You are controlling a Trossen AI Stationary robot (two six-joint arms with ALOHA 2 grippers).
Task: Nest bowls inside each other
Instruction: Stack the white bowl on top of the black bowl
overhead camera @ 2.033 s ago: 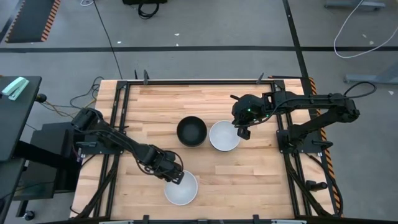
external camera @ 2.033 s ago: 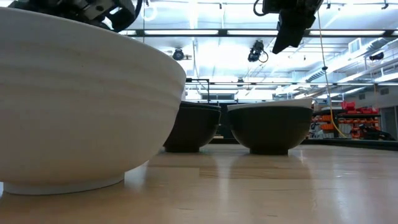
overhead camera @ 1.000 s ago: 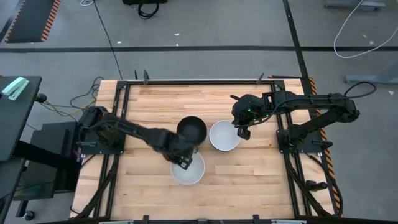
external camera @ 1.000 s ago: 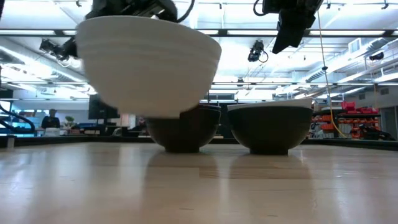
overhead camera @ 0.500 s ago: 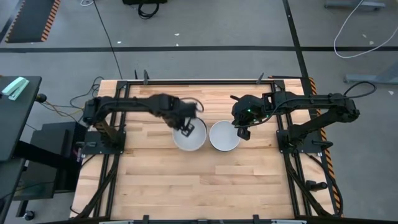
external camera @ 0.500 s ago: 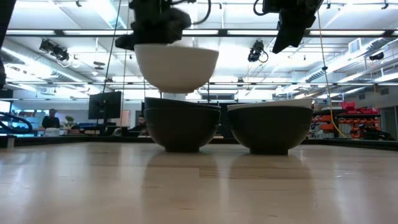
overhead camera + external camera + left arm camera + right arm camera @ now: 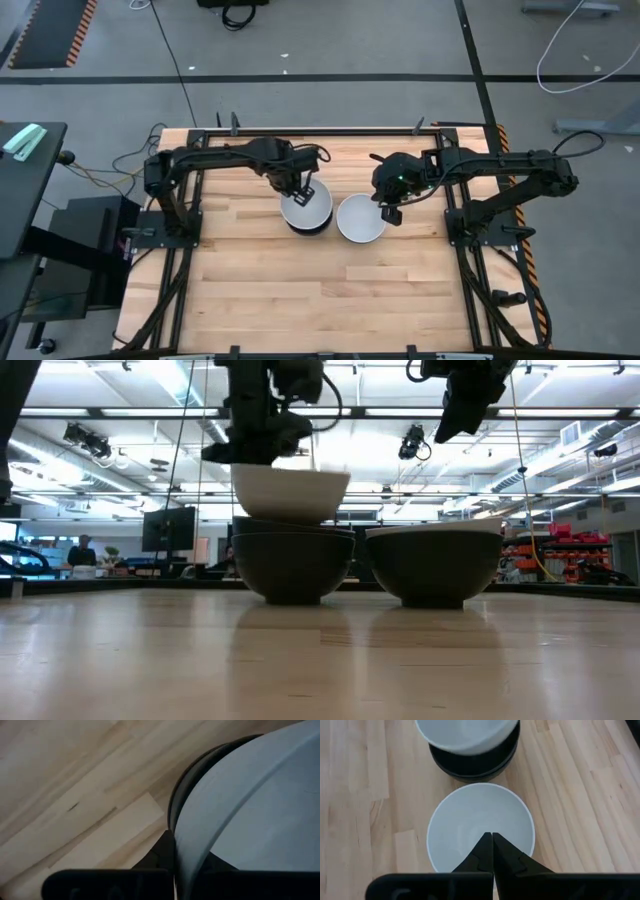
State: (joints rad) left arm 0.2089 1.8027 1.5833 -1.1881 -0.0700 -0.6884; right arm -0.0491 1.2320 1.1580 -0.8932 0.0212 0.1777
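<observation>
The white bowl will come out of my left gripper inside the black bowl (image 7: 312,207) under it, and it will sit there beside the second white bowl.
My left gripper (image 7: 299,192) is shut on a white bowl (image 7: 306,209) right over a black bowl (image 7: 293,565) at mid-table. In the low view the white bowl (image 7: 290,493) has its base sunk just below the black rim, where two dark rims show one above the other. A second white bowl (image 7: 360,219) stands beside it to the right; its outside looks dark in the low view (image 7: 433,565). My right gripper (image 7: 492,840) is shut and empty, held well above that bowl's right rim (image 7: 465,405). My left gripper holds the white bowl by its rim (image 7: 176,845) on the far-left side, one finger inside the bowl and one outside. The fingers come from above, pointing down. The bowl hangs upright and level, partly inside the black bowl; whether it rests there I cannot tell.
The wooden table (image 7: 380,290) lies bare on its near half and left side. A black metal frame (image 7: 300,131) runs along the edges. Both arms' bases stand at the table's left and right sides.
My left gripper has carried the white bowl, lifted clear, from the table's near middle toward the far edge, over the black bowl, and then down so the bowl's base has sunk inside the black rim. The bowl has stayed upright. My right gripper has kept still.
</observation>
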